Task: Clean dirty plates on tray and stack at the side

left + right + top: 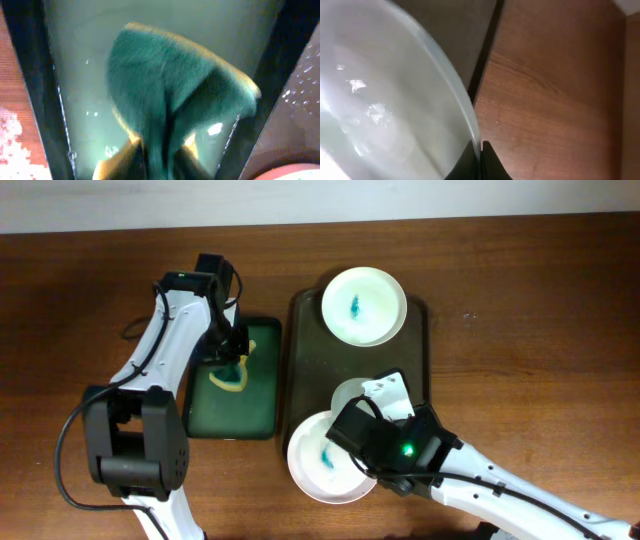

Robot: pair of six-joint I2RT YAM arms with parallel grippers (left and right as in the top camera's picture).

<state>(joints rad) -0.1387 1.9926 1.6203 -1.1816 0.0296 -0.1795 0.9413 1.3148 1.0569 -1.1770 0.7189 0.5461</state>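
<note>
I need to use my right gripper to set the white plate on the bare wooden table across the tray from the green basin (505, 375).
A dark brown tray (310, 350) holds a white plate with a blue smear (363, 304) at its far end. My right gripper (372, 465) is shut on the rim of a clean white plate, held over the tray; the right wrist view shows its fingers (480, 150) pinching the plate's rim (395, 100). Another white plate (345, 392) lies partly under that arm. My left gripper (236, 350) is shut on a green-and-yellow sponge (170, 90) over the green basin (250, 400).
The green basin (75, 60) of water stands left of the tray. Bare wooden table (530, 330) lies right of the tray, and it also shows in the right wrist view (560, 100).
</note>
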